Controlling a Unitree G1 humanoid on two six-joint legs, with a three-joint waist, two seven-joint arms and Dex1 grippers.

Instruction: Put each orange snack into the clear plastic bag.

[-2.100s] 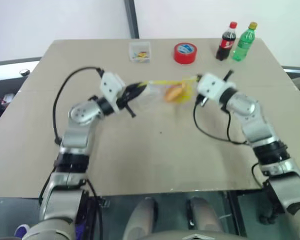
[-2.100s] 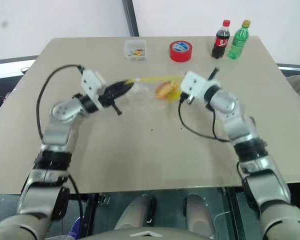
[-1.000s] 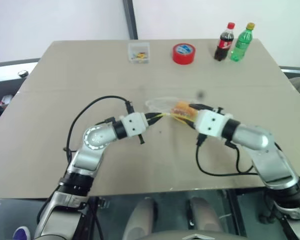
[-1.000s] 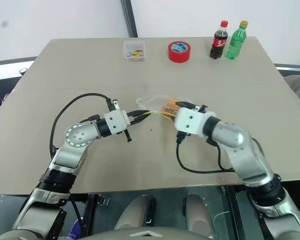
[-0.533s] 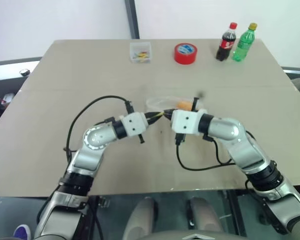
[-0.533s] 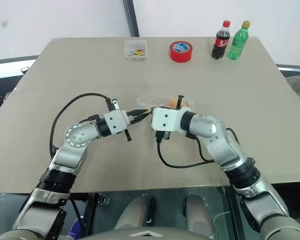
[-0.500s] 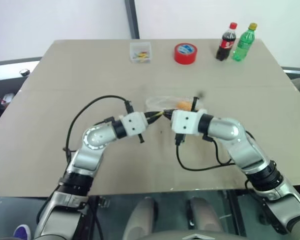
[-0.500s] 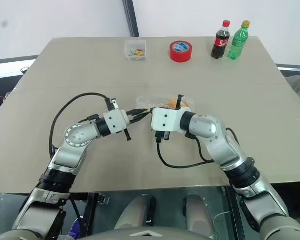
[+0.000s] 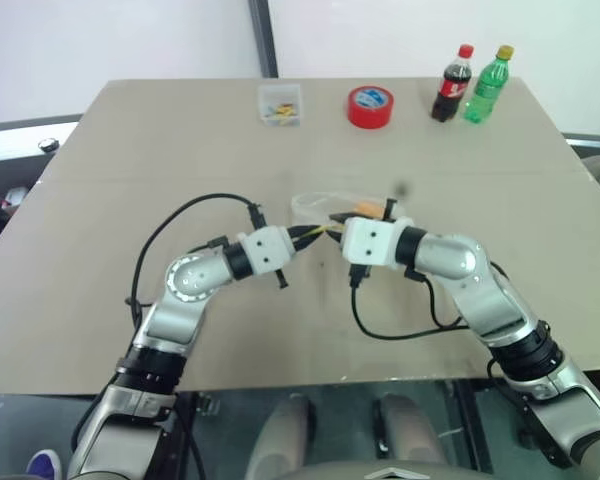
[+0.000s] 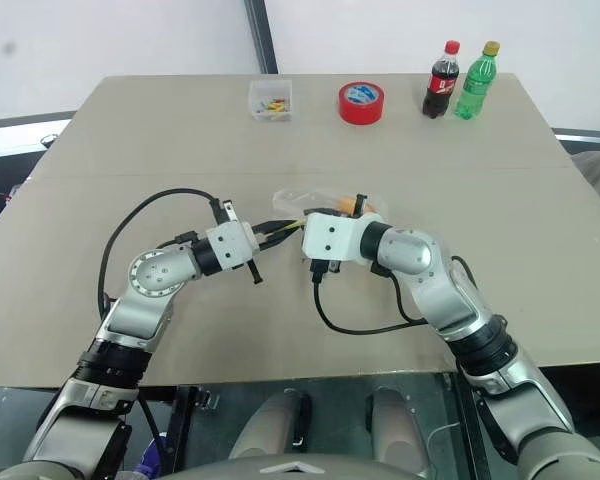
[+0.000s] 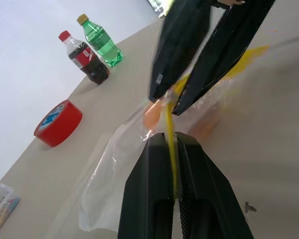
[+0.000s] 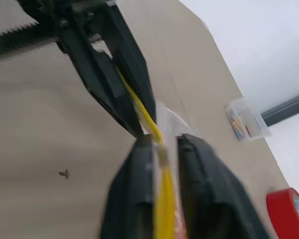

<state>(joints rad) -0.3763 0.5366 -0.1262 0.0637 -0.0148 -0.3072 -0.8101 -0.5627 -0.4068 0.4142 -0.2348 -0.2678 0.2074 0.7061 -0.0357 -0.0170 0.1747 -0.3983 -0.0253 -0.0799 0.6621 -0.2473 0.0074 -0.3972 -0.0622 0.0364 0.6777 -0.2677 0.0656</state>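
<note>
I have my right gripper's fingers apart around the yellow seal strip, so I should pinch it with my right gripper beside my left gripper's tips (image 12: 156,134) before sliding along it.
The clear plastic bag (image 9: 320,206) lies crumpled on the table just beyond both grippers. Its yellow seal strip (image 11: 170,149) runs between them. My left gripper (image 9: 316,232) is shut on that strip. My right gripper (image 9: 333,222) faces it tip to tip. In the right wrist view its fingers (image 12: 139,184) stand slightly apart, one on each side of the strip. An orange snack (image 9: 365,209) shows through the bag behind the right gripper. The left wrist view shows this orange snack (image 11: 152,115) inside the film.
At the table's far edge stand a small clear box of coloured bits (image 9: 280,104), a red tape roll (image 9: 370,106), a cola bottle (image 9: 454,84) and a green bottle (image 9: 485,84). Black cables loop from both wrists over the tan table (image 9: 100,180).
Over the last second my right gripper slid left along the bag until it met the left gripper's tips. The left gripper kept its hold and stayed put.
</note>
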